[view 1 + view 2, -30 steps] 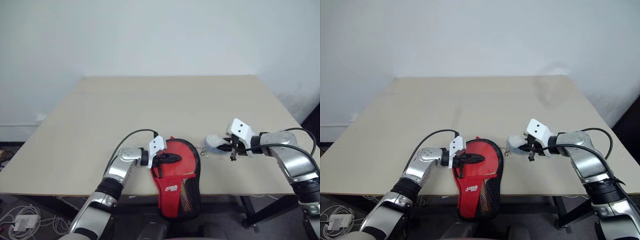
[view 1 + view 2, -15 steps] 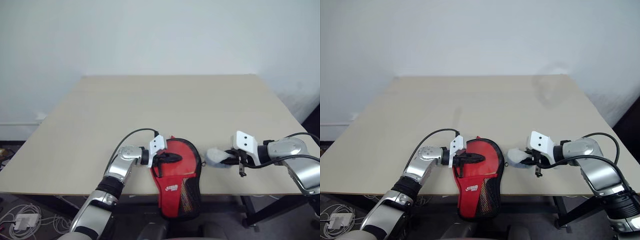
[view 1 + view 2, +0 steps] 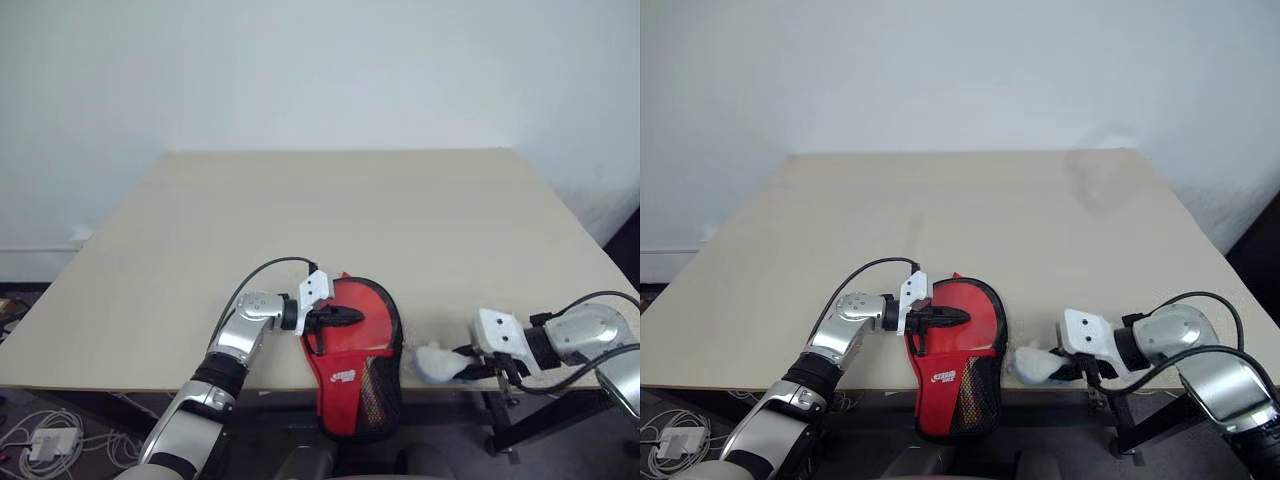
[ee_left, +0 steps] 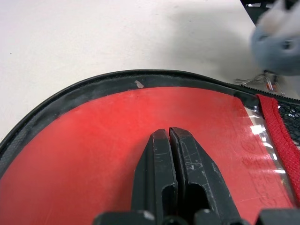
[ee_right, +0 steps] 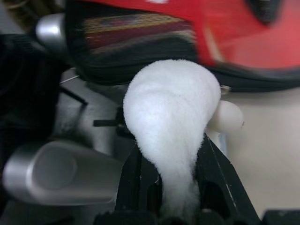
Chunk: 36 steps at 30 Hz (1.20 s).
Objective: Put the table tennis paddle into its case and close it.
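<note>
The robot's right gripper will release the white fluffy ball at the table's front edge (image 3: pixel 436 402) (image 5: pixel 133 110) next to the case's black mesh panel.
The case (image 3: pixel 355 345), red with a black mesh panel and black edging, lies at the table's front edge with its narrow end hanging over. My left gripper (image 3: pixel 352 316) is shut, its tips (image 4: pixel 168 133) resting on the case's clear window (image 4: pixel 93 140). The table tennis paddle shows through the window. My right gripper (image 3: pixel 468 368) sits just right of the case at the table edge, shut on a white fluffy ball (image 3: pixel 434 361). In the right wrist view the ball (image 5: pixel 171 108) bulges out between the black fingers (image 5: pixel 213 164), with the case (image 5: pixel 140 33) close behind it.
The beige table (image 3: pixel 340 210) stretches away to a white wall. Metal zip pulls (image 4: pixel 263 82) lie at the case's edge. On the floor at the lower left are cables and a white adapter (image 3: pixel 45 440).
My right gripper has drawn back towards the table's front edge with the fluffy ball, passing along the case's right side. The left gripper and the case have stayed put.
</note>
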Each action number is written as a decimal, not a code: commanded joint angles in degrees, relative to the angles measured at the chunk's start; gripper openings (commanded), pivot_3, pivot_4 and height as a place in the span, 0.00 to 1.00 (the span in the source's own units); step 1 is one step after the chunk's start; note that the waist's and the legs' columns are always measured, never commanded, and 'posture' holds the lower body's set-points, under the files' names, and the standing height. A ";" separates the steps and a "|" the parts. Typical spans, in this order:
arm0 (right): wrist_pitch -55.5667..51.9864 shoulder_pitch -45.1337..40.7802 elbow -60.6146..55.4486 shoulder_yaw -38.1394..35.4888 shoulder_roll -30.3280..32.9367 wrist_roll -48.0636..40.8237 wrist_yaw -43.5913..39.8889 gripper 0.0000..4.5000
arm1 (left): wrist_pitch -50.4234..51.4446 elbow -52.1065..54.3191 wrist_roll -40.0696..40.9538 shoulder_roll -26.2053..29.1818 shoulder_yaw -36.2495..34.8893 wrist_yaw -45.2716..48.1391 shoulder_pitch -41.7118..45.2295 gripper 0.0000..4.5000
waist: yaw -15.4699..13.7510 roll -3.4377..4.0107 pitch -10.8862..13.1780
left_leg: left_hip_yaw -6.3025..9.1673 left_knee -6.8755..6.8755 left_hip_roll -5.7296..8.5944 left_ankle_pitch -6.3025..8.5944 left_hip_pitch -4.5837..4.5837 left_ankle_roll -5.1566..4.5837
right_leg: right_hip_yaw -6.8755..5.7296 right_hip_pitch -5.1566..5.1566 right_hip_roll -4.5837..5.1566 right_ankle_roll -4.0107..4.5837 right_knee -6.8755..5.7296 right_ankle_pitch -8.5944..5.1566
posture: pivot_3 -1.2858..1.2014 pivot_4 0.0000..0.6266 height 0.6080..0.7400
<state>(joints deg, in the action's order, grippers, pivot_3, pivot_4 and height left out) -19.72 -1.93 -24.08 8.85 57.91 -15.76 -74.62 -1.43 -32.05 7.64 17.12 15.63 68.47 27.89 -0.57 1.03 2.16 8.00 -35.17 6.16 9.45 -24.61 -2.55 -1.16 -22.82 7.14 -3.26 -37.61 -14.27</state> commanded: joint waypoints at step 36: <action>2.40 20.10 -18.50 -5.79 7.82 -7.92 -2.99 0.07 | 1.71 -4.32 -3.25 1.18 2.06 0.33 -1.21 0.00 | -0.02 -0.13 -0.03 | -1.17 -0.05 -0.08 0.31 -0.02 -0.50 | -0.34 0.55 1.00 -0.82 0.15 -0.71 | 0.52 0.00 0.75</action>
<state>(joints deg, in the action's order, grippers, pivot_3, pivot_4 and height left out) -17.31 18.62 -40.46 3.29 65.33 -22.33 -77.18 -1.34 -32.43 7.52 17.39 15.73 68.95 28.36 -0.59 0.90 2.13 6.82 -35.23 6.06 9.76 -24.63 -3.04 -1.58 -22.27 8.19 -4.08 -37.46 -14.97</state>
